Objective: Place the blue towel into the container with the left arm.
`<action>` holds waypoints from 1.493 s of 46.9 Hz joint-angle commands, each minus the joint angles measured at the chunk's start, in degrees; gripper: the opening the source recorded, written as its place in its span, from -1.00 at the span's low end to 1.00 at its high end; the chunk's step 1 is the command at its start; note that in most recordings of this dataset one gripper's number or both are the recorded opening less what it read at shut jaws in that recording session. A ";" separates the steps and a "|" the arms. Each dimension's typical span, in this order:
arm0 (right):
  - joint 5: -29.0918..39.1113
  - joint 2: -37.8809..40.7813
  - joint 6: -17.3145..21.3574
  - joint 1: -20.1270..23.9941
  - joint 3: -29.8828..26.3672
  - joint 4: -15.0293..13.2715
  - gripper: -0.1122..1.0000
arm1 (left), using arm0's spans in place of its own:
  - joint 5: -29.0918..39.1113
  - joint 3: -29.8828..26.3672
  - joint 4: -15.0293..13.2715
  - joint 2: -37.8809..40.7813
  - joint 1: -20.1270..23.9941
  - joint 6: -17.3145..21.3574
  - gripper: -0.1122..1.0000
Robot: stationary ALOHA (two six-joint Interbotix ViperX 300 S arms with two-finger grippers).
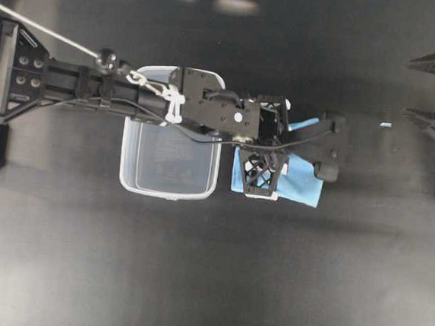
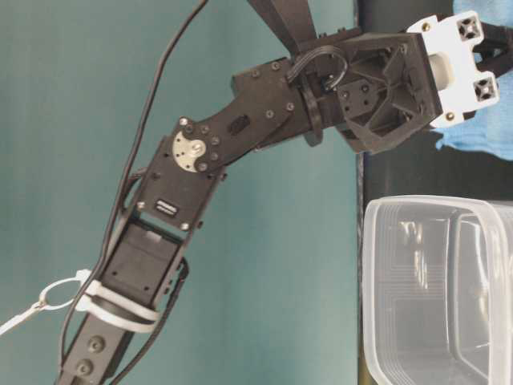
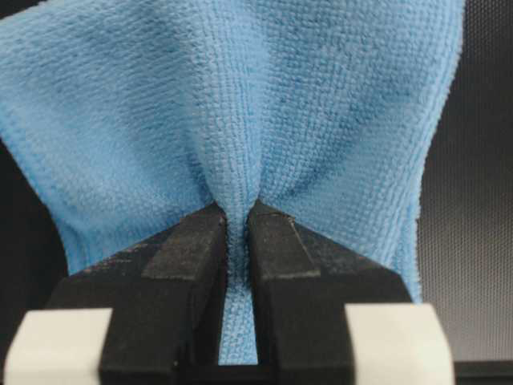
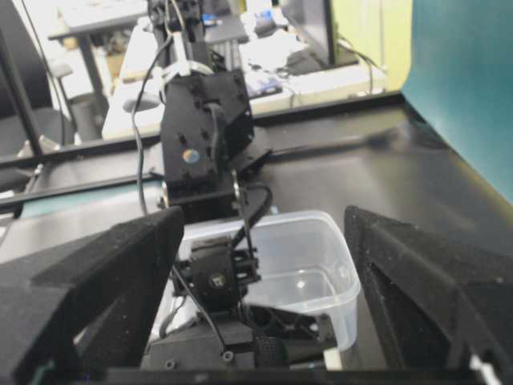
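Note:
Next, my left gripper will lift the blue towel over the clear container (image 1: 176, 135) and let it drop in from above.
The blue towel (image 1: 300, 182) lies just right of the container (image 1: 127, 172) in the overhead view, partly under the left arm's gripper. My left gripper (image 1: 268, 148) points down at the towel. In the left wrist view the left gripper (image 3: 238, 212) is shut on a pinched fold of the towel (image 3: 321, 120), which bunches up at the jaws. The clear container is empty and also shows in the table-level view (image 2: 433, 297) and the right wrist view (image 4: 321, 265). My right gripper (image 1: 418, 89) is open and empty at the far right edge.
The left arm (image 1: 79, 86) stretches from the left edge across the container's far rim. The black tabletop (image 1: 207, 284) surrounds both things. A teal wall (image 2: 80, 160) stands behind the table.

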 commanded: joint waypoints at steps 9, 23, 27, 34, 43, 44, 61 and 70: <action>-0.35 -0.18 0.26 -0.18 -0.44 0.18 0.61 | 0.00 -0.79 0.18 -11.25 -0.35 -0.35 -0.70; -0.26 -1.85 0.18 -0.18 -0.79 0.18 0.61 | 7.12 4.31 0.18 -28.30 0.18 -0.53 -0.70; -0.26 -2.02 0.18 -0.18 -0.88 0.18 0.61 | 9.58 9.05 0.26 -33.57 0.62 -0.97 -0.70; -0.44 -2.11 0.18 -0.18 -0.88 0.18 0.61 | 8.70 19.42 0.18 -40.78 1.58 -0.97 -0.70; -0.62 -2.11 0.26 -0.18 -0.88 0.18 0.61 | 5.71 29.62 0.18 -46.76 2.11 -1.23 -0.70; -0.62 -2.11 0.26 -0.18 -0.88 0.18 0.61 | 5.19 30.50 0.18 -47.29 2.11 -1.23 -0.70; -0.79 -2.11 0.26 -0.18 -0.88 0.18 0.61 | -4.31 38.06 0.18 -47.64 2.29 -1.32 -0.70; -0.88 -2.11 0.26 -0.18 -0.88 0.09 0.61 | -4.57 38.32 0.18 -45.88 2.90 -1.23 -0.70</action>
